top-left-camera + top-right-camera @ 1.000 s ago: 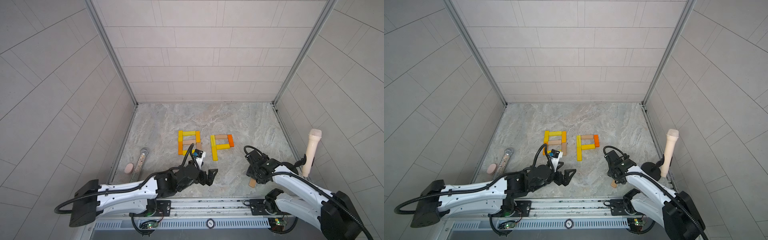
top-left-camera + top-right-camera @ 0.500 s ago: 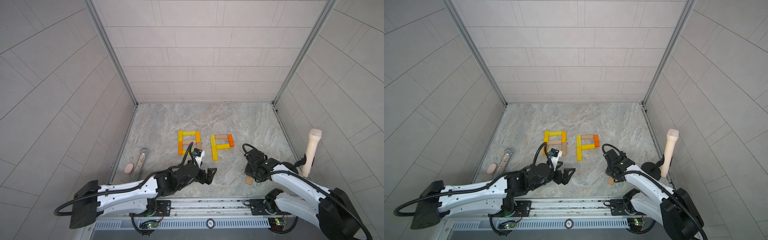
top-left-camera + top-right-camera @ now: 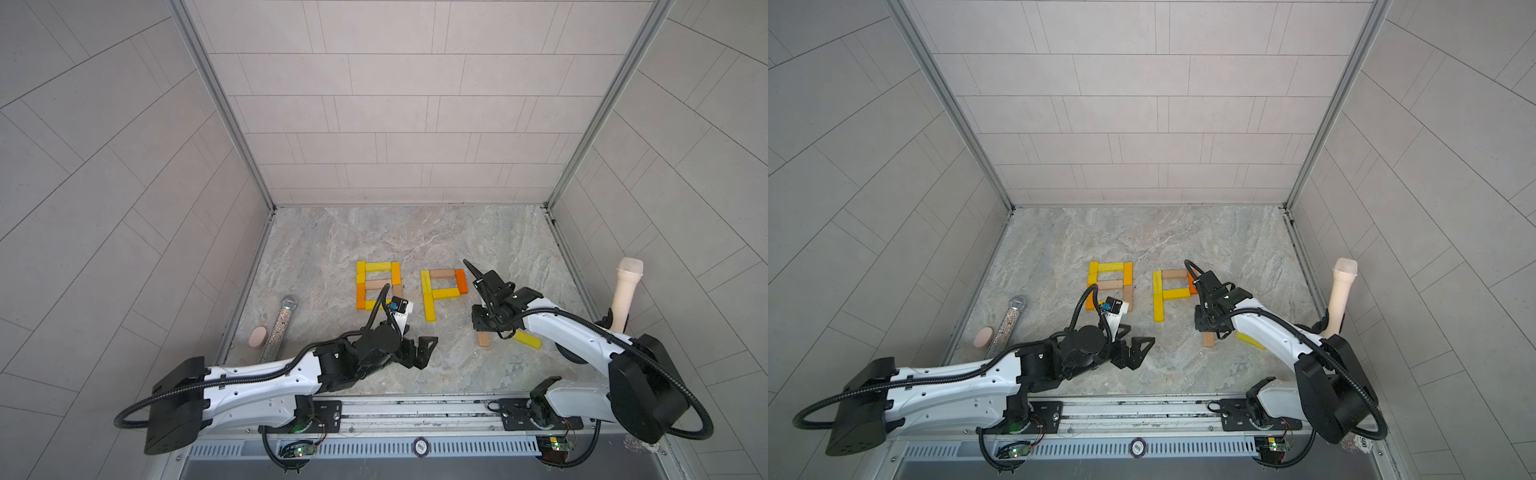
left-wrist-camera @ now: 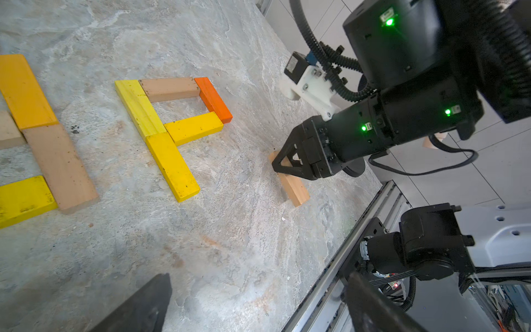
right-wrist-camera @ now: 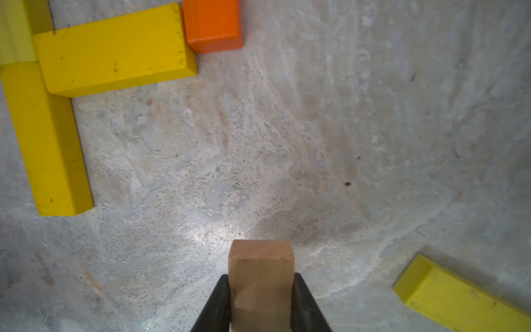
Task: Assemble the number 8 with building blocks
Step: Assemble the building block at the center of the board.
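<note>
My right gripper holds the tan block's orange-joining end, so next I open and take the tan block's end point(image 3: 483, 340) toward the bar.
A blocky figure 8 point(image 3: 376, 267) of yellow, orange and tan bars lies mid-floor; my left arm's cable hides its lower part. To its right lies a P-shaped group of bars point(image 3: 444, 293), which shows in the left wrist view point(image 4: 194, 128) too. My right gripper point(image 3: 482, 329) is shut on one end of a tan block point(image 5: 261, 267), just right of the P's foot; the block's other end point(image 4: 296, 188) sticks out in front of the fingers, towards the rail. A loose yellow block point(image 3: 527, 339) lies beside it. My left gripper point(image 3: 419, 351) stands open and holds nothing, in front of the 8.
A glittery silver cylinder point(image 3: 282, 322) and a pink round piece point(image 3: 257, 336) lie by the left wall. A cream microphone-shaped cylinder point(image 3: 625, 295) stands upright at the right wall. The metal rail point(image 3: 415, 405) runs along the front edge.
My right gripper has shut on the tan block and carried it back and left, towards the P-shaped group. The left arm has barely moved.
</note>
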{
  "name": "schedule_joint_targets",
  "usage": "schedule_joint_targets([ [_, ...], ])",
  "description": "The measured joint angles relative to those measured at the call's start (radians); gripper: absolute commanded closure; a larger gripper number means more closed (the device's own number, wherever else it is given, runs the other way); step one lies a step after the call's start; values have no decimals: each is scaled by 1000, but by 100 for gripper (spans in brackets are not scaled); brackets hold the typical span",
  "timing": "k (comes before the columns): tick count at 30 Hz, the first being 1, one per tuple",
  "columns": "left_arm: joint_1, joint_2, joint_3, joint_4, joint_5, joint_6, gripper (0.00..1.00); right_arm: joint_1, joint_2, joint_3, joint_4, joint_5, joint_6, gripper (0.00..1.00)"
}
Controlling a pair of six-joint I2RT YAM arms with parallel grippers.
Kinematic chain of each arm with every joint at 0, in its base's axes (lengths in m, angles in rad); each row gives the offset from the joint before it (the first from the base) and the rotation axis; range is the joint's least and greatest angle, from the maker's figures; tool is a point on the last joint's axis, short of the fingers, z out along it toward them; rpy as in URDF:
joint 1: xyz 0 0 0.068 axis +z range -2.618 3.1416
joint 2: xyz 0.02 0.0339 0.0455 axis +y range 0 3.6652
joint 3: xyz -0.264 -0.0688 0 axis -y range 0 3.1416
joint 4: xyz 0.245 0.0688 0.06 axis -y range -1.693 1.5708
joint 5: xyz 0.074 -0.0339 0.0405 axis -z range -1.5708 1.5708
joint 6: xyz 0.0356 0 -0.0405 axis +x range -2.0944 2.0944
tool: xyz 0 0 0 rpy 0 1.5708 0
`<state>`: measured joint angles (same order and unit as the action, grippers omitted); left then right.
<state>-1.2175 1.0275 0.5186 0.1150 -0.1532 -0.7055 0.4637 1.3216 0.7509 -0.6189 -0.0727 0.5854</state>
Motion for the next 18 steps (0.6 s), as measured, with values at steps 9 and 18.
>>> schedule_joint_targets([
  [9, 0, 59, 0, 26, 1, -47, 0, -11, 192, 103, 31, -21, -97, 70],
  [18, 0, 67, 0, 61, 0, -78, 1, -13, 280, 135, 92, -13, -117, 57],
])
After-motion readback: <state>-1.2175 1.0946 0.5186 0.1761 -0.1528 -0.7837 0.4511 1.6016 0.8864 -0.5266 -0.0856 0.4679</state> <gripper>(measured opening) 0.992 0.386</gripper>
